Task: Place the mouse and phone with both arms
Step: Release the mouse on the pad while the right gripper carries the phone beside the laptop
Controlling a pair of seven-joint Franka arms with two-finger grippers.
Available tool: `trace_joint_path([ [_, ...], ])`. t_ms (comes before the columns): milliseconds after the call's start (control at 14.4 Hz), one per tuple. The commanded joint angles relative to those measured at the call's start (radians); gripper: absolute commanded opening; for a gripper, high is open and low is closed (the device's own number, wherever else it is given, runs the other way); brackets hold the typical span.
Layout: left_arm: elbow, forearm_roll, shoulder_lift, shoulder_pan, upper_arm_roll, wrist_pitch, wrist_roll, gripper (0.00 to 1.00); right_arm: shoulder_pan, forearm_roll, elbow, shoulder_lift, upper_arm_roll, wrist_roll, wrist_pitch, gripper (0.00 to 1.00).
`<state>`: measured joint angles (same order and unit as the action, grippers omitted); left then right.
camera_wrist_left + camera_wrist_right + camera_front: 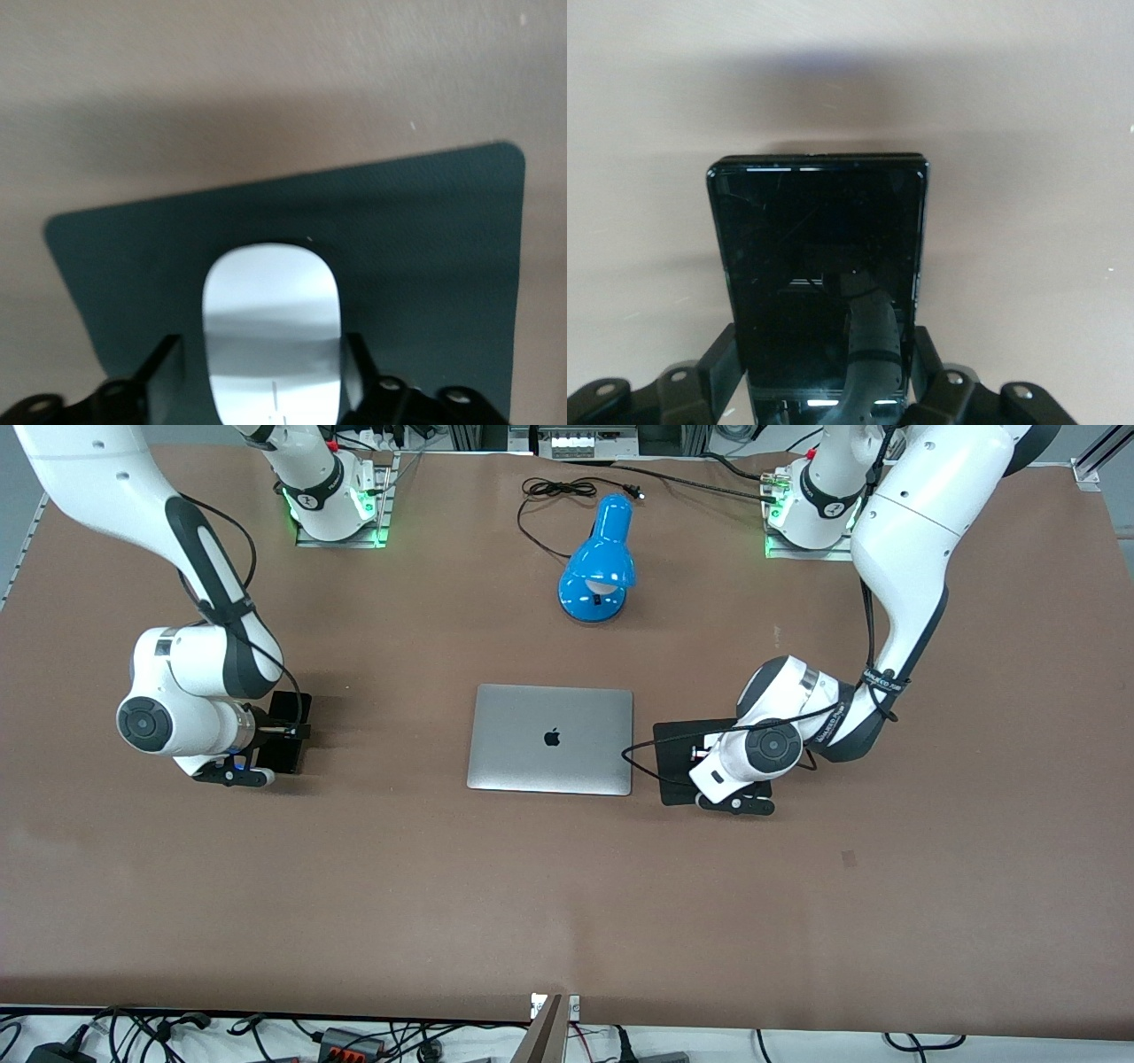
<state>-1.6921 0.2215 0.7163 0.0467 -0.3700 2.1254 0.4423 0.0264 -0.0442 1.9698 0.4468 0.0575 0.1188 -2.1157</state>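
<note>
Next, I let go of the black phone with my right gripper on the table [435,734], beside the silver laptop and opposite the mouse pad.
The white mouse [270,301] is between the fingers of my left gripper [263,345], which is open around it low over the black mouse pad [425,248]. In the front view the left gripper [709,757] is over that pad [673,744], beside the laptop toward the left arm's end. My right gripper [824,341] is shut on the sides of the black phone [815,230], flat and a little above the brown table. In the front view the phone [288,707] and right gripper [276,735] are beside the laptop toward the right arm's end. I cannot tell whether the mouse touches down.
A closed silver laptop [549,737] lies in the middle of the table. A blue desk lamp [600,567] with a black cable [554,491] lies farther from the front camera, between the arm bases. The brown table top [567,903] stretches toward the front camera.
</note>
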Motion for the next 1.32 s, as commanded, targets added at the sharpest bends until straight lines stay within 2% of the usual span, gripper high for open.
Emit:
trace_joint_path([
  [0, 0.049, -0.014, -0.076, -0.033, -0.003, -0.121, -0.001, 1.0, 0.001, 0.004, -0.035, -0.02, 0.051, 0.016, 0.031, 0.18],
  [209, 0.198, -0.016, -0.142, -0.085, -0.004, -0.388, -0.003, 1.0, -0.008, 0.006, -0.072, -0.008, 0.126, 0.018, 0.034, 0.18],
  [278, 0.234, -0.017, -0.178, -0.096, -0.004, -0.453, -0.005, 1.0, -0.025, 0.006, -0.08, -0.008, 0.131, 0.033, 0.036, 0.18],
  [417, 0.265, -0.068, -0.24, -0.164, -0.006, -0.511, -0.008, 1.0, -0.063, 0.004, -0.083, -0.008, 0.133, 0.05, 0.039, 0.18],
  [556, 0.27, -0.103, -0.288, -0.241, -0.01, -0.518, -0.011, 1.0, -0.123, 0.006, -0.083, 0.006, 0.131, 0.061, 0.028, 0.18],
  [834, 0.315, -0.125, -0.402, -0.255, 0.0, -0.614, -0.011, 1.0, -0.204, 0.006, -0.086, 0.056, 0.131, 0.234, -0.053, 0.18],
  [1043, 0.318, -0.162, -0.428, -0.28, 0.0, -0.705, -0.112, 1.0, -0.226, 0.009, -0.085, 0.099, 0.133, 0.306, -0.078, 0.18],
  [1112, 0.312, -0.166, -0.437, -0.286, 0.02, -0.716, -0.213, 1.0, -0.23, 0.009, -0.085, 0.115, 0.133, 0.336, -0.087, 0.18],
  [1182, 0.289, -0.171, -0.457, -0.254, 0.084, -0.711, -0.297, 1.0, -0.241, 0.009, -0.085, 0.127, 0.133, 0.379, -0.098, 0.18],
  [1251, 0.275, -0.178, -0.459, -0.167, 0.165, -0.696, -0.316, 1.0, -0.25, 0.007, -0.086, 0.133, 0.133, 0.407, -0.099, 0.18],
])
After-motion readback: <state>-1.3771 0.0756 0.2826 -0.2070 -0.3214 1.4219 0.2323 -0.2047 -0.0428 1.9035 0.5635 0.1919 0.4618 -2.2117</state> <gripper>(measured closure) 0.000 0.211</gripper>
